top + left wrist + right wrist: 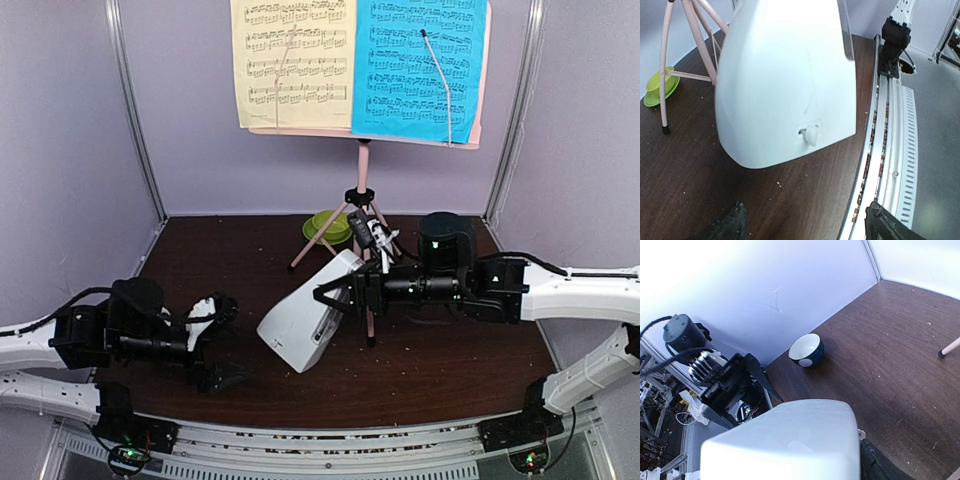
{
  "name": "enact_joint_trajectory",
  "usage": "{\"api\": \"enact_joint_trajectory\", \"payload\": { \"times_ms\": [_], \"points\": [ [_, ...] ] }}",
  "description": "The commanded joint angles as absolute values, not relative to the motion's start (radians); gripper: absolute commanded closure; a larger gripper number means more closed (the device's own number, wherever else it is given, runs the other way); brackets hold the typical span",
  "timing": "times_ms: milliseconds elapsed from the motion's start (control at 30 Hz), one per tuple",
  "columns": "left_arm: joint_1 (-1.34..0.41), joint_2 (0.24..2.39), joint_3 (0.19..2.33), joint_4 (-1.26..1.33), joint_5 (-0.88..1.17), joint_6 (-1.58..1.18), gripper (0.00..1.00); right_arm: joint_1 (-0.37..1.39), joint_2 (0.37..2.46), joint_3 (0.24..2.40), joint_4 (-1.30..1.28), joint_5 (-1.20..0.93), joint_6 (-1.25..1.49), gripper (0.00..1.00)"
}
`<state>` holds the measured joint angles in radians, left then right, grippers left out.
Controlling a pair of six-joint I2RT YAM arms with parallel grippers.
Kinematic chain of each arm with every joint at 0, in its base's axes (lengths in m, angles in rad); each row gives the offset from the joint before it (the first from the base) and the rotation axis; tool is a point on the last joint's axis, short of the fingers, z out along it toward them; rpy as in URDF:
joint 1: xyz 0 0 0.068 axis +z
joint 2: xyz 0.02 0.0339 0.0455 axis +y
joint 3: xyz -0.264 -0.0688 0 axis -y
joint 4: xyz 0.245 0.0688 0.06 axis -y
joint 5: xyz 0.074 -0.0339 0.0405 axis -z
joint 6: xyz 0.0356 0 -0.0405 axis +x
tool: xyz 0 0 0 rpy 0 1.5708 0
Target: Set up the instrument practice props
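Observation:
I should use my right gripper to let go of the white metronome on the wood (304, 369) between the stand's front foot and my left gripper.
The pink music stand (364, 190) stands at the back on tripod legs (699, 40), with a yellow page (292, 62) and a blue page (418, 68) on its panel. The white metronome (308, 322) tilts over at mid-table, its base clear of the wood. My right gripper (338, 288) is shut on its narrow top. In the right wrist view the metronome (785, 435) fills the space between the right gripper's (790, 460) jaws, and only one finger (879, 465) shows. My left gripper (228, 342) is open and empty, left of the metronome (785, 80). Its fingertips (725, 227) sit apart from the white body.
A green bowl on a saucer (328, 228) sits by the stand's legs and shows at the left of the left wrist view (657, 87). A small white-and-dark bowl (807, 350) rests near my left gripper. The table's metal front rail (885, 150) runs along the near edge.

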<state>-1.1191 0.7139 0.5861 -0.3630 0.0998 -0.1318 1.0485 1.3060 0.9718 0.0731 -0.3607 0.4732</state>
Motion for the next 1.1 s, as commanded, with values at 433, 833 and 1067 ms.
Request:
{"api": "enact_joint_trajectory", "payload": {
  "times_ms": [433, 833, 1067],
  "points": [
    [-1.155, 0.929, 0.738, -0.275, 0.027, -0.065, 0.08, 1.072, 1.28, 1.006, 0.223, -0.4, 0.484, 1.0],
    [-1.155, 0.996, 0.775, -0.257, 0.032, -0.076, 0.24, 1.088, 1.279, 0.995, 0.225, -0.377, 0.495, 1.0],
    [-1.154, 0.997, 0.758, -0.246, 0.03, -0.073, 0.47, 1.089, 1.256, 0.974, 0.224, -0.355, 0.498, 1.0]
  ]
}}
